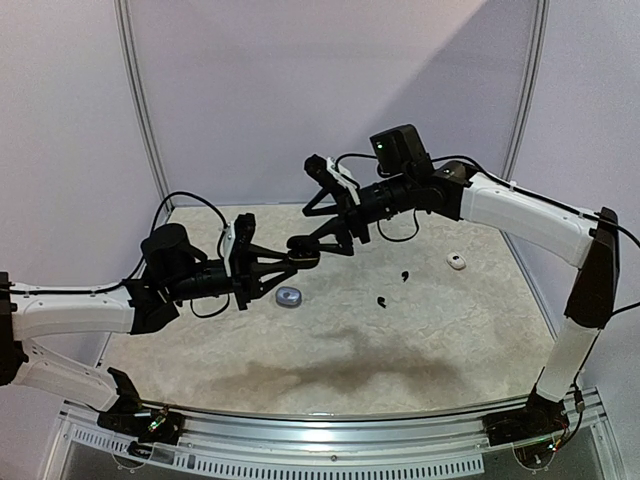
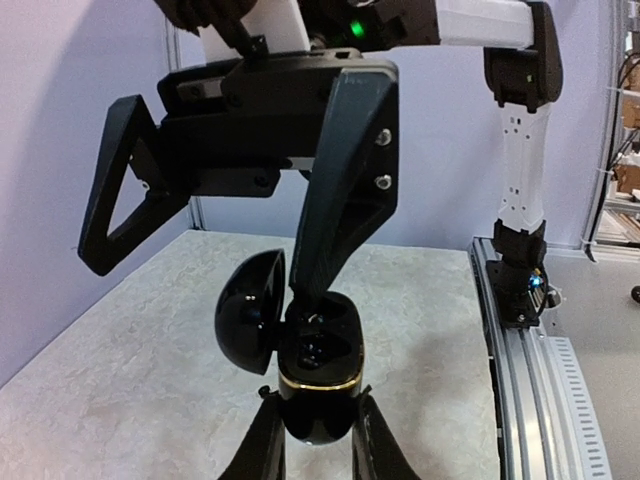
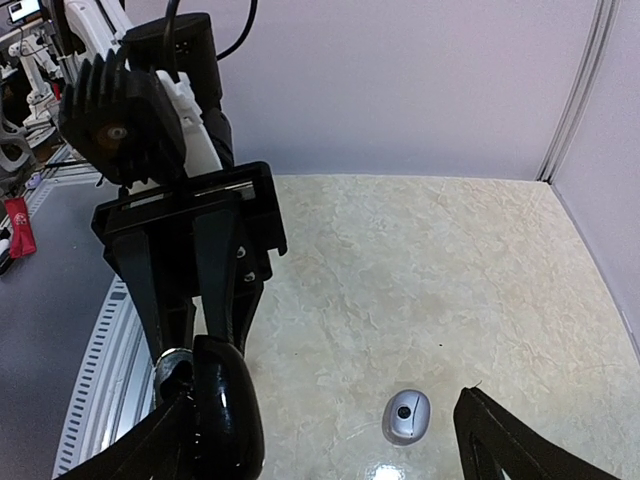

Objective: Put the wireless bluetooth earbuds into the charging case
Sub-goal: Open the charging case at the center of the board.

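I need to next close my right gripper on the black earbud (image 1: 405, 276) on the table nearer the small white case.
My left gripper (image 2: 318, 435) is shut on a black charging case (image 2: 320, 385) with a gold band and holds it upright above the table. Its lid (image 2: 250, 320) is swung open to the left. Something dark and glossy lies in a well of the case (image 2: 318, 352); I cannot tell whether it is an earbud. My right gripper (image 2: 200, 280) is wide open, and one fingertip (image 2: 305, 285) dips into the case's far well. From above, both grippers meet at the case (image 1: 303, 255). Two black earbuds (image 1: 405, 275) (image 1: 382, 299) lie on the table to the right.
A silver case (image 1: 290, 297) lies closed on the table under the grippers and also shows in the right wrist view (image 3: 406, 417). A small white case or earbud (image 1: 457, 262) lies far right. The booth walls (image 1: 300, 90) stand behind the table.
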